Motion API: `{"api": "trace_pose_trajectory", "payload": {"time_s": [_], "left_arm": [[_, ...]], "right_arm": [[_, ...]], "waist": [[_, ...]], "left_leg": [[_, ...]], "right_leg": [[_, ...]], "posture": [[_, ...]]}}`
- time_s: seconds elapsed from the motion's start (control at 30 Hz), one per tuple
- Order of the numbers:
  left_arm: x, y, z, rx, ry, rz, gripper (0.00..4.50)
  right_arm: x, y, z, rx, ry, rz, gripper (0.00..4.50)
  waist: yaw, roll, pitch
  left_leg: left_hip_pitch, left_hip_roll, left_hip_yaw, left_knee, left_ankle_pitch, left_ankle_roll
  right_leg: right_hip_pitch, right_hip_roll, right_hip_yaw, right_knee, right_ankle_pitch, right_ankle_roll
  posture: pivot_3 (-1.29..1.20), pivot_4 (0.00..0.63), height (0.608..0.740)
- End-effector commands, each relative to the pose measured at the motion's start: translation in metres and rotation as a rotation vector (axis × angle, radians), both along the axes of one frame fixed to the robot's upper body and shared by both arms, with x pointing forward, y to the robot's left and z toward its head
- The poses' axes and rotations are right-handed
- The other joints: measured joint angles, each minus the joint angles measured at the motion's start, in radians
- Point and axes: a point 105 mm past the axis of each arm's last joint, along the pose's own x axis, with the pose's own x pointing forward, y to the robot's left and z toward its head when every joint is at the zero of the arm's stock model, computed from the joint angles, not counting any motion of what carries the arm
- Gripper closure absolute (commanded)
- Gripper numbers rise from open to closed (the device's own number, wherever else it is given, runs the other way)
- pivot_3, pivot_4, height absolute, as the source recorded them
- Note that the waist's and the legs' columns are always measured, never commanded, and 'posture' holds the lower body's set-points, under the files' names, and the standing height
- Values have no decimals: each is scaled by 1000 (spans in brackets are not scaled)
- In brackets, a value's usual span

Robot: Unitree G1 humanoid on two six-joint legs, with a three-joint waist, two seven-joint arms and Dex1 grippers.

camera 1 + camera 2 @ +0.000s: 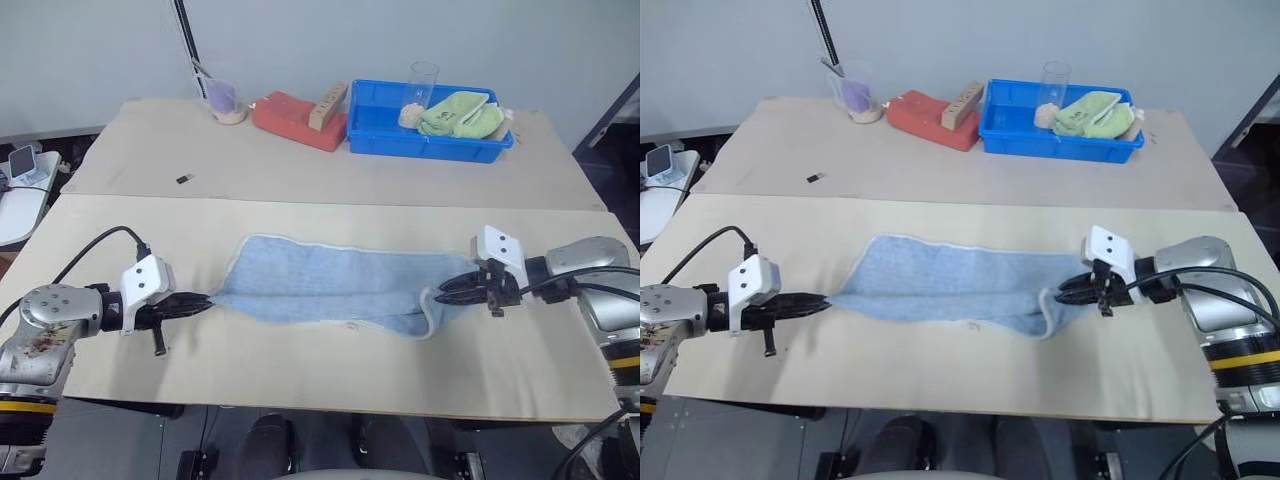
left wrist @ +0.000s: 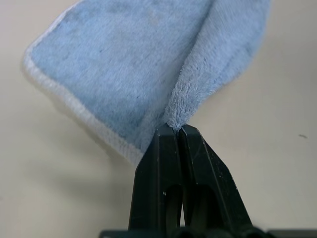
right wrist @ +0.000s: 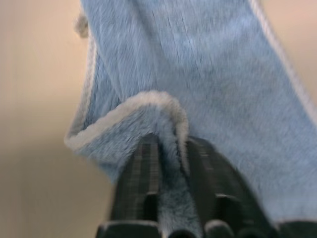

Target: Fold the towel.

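The hem of the towel is bunched deep in my right gripper's fingers, so I will open them, move a little farther in over the towel and pinch a smaller bit of that hem (image 3: 173, 106) before folding.
The light blue towel (image 1: 330, 285) lies on the near beige table (image 1: 300, 380), doubled lengthwise into a long band with its whitish hem along the far edge. It is stretched between my two grippers. My left gripper (image 1: 205, 302) is shut on the towel's left end, and in the left wrist view the cloth (image 2: 148, 64) fans out from the pinched fingertips (image 2: 168, 136). My right gripper (image 1: 443, 292) is open around the cloth at the right end, where the hem curls up. In the right wrist view a fold of hem (image 3: 148, 104) sits between the fingers (image 3: 141, 153).
On the far table stand a blue bin (image 1: 380, 140) holding a lime-green cloth (image 1: 462, 115) and a clear glass (image 1: 422, 80), a red-orange block (image 1: 295, 120) with a wooden piece on it, and a cup (image 1: 225, 102). A small black item (image 1: 184, 179) lies left.
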Motion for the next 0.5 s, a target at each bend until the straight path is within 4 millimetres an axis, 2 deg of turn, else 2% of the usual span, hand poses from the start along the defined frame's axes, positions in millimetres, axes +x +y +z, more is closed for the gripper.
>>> {"api": "trace_pose_trajectory", "payload": {"time_s": [0.03,0.1,0.33,0.5], "left_arm": [[-1,-3,4,13,-26,-13,4500],[-3,-4,3,14,-25,-14,4500],[-6,-5,-3,16,-23,-20,4500],[-7,-5,-5,18,-24,-23,4500]], "right_arm": [[2,0,16,-49,-106,53,1794],[6,4,19,-63,-124,82,1093],[16,15,14,-98,-38,156,1093],[19,9,3,-153,30,196,1093]], "waist": [[0,0,0],[-1,0,0],[-2,0,0],[4,0,0]], "left_leg": [[0,0,0,0,0,0],[0,0,0,0,0,0],[1,0,0,0,0,0],[0,0,0,0,0,0]], "right_leg": [[0,0,0,0,0,0],[0,0,0,0,0,0],[0,0,0,0,0,-2],[0,0,0,0,1,-3]], "posture": [[0,150,675],[0,150,675],[0,150,675],[0,150,675]]}}
